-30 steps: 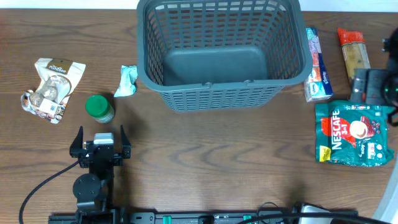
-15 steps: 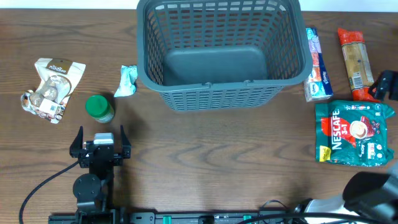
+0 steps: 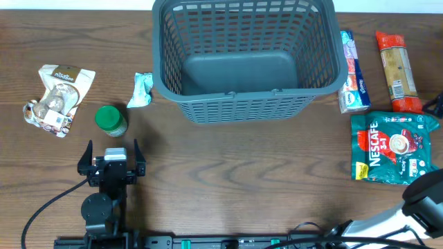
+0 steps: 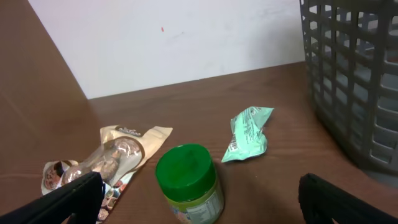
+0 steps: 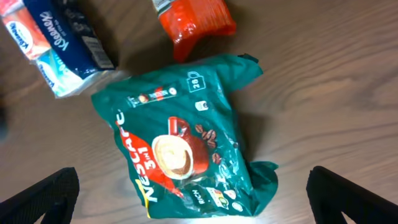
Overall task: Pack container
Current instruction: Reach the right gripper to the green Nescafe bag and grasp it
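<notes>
I should close my right gripper on the green Nescafé bag's side edge (image 3: 423,143) (image 5: 228,140) next to the printed red coffee cup, opposite the big Nescafé lettering.
The container (image 3: 243,102), a large dark grey lattice basket, stands at the back centre with nothing in it; one of its walls (image 4: 354,81) shows in the left wrist view. My left gripper (image 3: 112,146) is open just in front of a green-lidded jar (image 3: 111,119), which sits between the fingers' line (image 4: 202,202) without touching them. My right gripper (image 5: 199,199) is open above a green Nescafé bag (image 5: 186,137), its fingers wide at the frame's corners. In the overhead view the right arm (image 3: 426,200) is a dark blur beside that bag (image 3: 391,149).
A beige snack pouch (image 3: 59,97) and a small mint packet (image 3: 142,90) lie left of the basket. A blue tissue pack (image 3: 353,72) and an orange-red packet (image 3: 396,69) lie to its right, behind the bag. A cable (image 3: 41,211) trails from the left arm.
My right gripper has moved down towards the table at the right edge by the orange-red packet. The left arm and all the objects have stayed put.
</notes>
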`<state>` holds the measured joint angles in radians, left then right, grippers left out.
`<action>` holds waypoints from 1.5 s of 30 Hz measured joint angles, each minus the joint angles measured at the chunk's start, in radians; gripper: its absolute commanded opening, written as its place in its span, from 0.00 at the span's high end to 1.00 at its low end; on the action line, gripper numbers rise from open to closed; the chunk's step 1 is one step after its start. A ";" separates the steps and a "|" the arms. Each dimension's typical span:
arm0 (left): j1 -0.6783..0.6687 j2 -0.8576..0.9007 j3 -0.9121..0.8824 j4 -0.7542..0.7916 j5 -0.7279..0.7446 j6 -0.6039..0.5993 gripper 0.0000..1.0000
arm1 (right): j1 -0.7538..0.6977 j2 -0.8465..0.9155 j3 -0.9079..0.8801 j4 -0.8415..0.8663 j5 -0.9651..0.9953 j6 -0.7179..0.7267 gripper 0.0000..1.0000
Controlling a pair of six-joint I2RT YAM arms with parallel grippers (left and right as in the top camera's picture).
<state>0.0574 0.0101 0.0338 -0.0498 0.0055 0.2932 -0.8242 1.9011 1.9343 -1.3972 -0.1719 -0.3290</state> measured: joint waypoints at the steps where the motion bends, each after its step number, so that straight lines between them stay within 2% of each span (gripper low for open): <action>1: 0.000 0.000 0.000 0.000 0.000 0.000 0.01 | -0.008 0.008 -0.003 0.002 -0.012 -0.001 0.01; 9: 0.000 0.000 0.000 0.000 0.000 0.000 0.01 | -0.023 0.026 -0.193 0.097 -0.064 -0.020 0.05; 15: 0.000 0.000 0.000 0.000 0.000 0.000 0.01 | -0.023 0.035 -0.389 0.201 -0.040 -0.022 0.02; 21: 0.000 0.000 0.000 0.000 0.000 0.000 0.02 | -0.023 0.036 -0.519 0.341 0.008 -0.016 0.01; 28: 0.000 0.000 0.000 0.000 0.000 0.000 0.01 | -0.024 -0.013 -0.683 0.535 -0.024 0.008 0.01; 38: 0.000 0.000 0.000 0.000 0.000 0.000 0.02 | -0.025 -0.026 -0.753 0.613 -0.166 0.034 0.01; 39: 0.000 0.000 0.000 0.000 0.000 0.000 0.01 | -0.025 -0.023 -0.754 0.615 -0.178 0.041 0.06; 40: 0.000 0.000 0.000 0.000 0.000 0.000 0.01 | -0.025 -0.023 -0.756 0.617 -0.184 0.046 0.20; 41: 0.000 0.000 0.000 0.000 0.000 0.000 0.01 | -0.025 -0.022 -0.758 0.617 -0.190 0.051 0.55; 42: 0.000 0.000 0.000 0.000 0.000 0.000 0.01 | -0.025 -0.022 -0.758 0.616 -0.199 0.063 0.98; 45: 0.000 0.000 0.000 0.000 0.000 0.000 0.01 | -0.025 -0.024 -0.755 0.608 -0.229 0.071 0.99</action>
<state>0.0574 0.0101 0.0338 -0.0498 0.0055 0.2932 -0.8490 1.8771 1.1790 -0.7891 -0.4007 -0.2577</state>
